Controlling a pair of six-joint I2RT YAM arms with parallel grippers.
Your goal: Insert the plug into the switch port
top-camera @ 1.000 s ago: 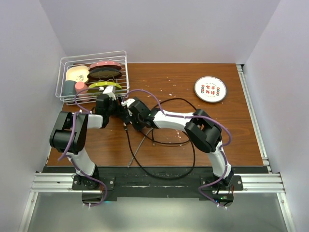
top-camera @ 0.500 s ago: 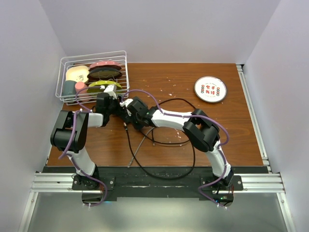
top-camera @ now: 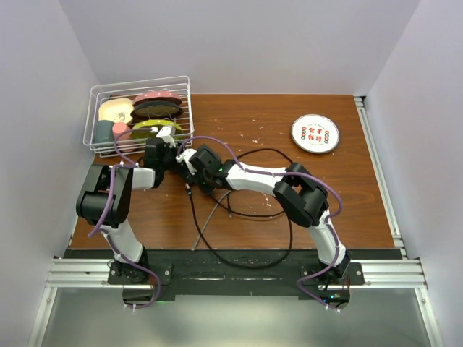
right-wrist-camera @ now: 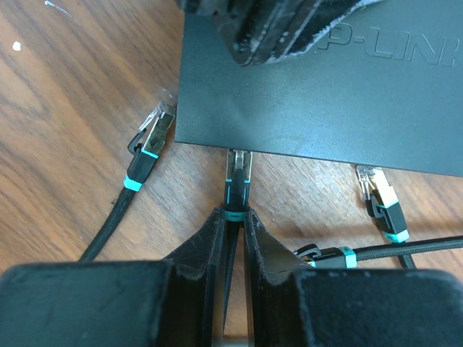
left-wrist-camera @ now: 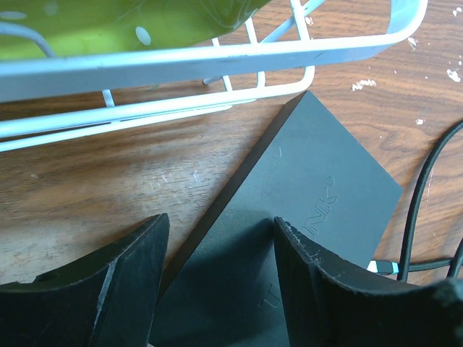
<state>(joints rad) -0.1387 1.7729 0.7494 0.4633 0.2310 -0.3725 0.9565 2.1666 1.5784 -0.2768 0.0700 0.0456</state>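
Observation:
The robot's right gripper needs to release the plug in the port on the switch's near long edge [top-camera: 202, 186] [right-wrist-camera: 239, 155], between the loose plugs.
The switch [right-wrist-camera: 325, 101] is a flat matte-black box lying on the wood table; its near long edge faces my right wrist camera. My right gripper [right-wrist-camera: 233, 213] is shut on the plug [right-wrist-camera: 239, 170], a clear-tipped connector with a teal band. The plug's tip meets that edge at the switch port [right-wrist-camera: 239, 152]. How deep it sits is hidden. My left gripper [left-wrist-camera: 221, 224] stands open over a corner of the switch [left-wrist-camera: 318, 173]. One of its fingers [left-wrist-camera: 325, 289] lies on the box top, the other [left-wrist-camera: 94, 289] over the wood. In the top view both grippers [top-camera: 168, 155] [top-camera: 189, 163] meet near the basket.
A white wire basket [left-wrist-camera: 217, 54] holding a green bowl [left-wrist-camera: 108, 22] and other dishes stands just beyond the switch. Three loose plugs [right-wrist-camera: 152, 141] [right-wrist-camera: 380, 191] lie beside the held one. Black cable [top-camera: 194, 217] loops toward the table front. A white disc [top-camera: 315, 134] sits at the back right.
My right gripper has shifted a little left and toward the basket. The left jaws have narrowed slightly. The right gripper keeps its hold on the plug.

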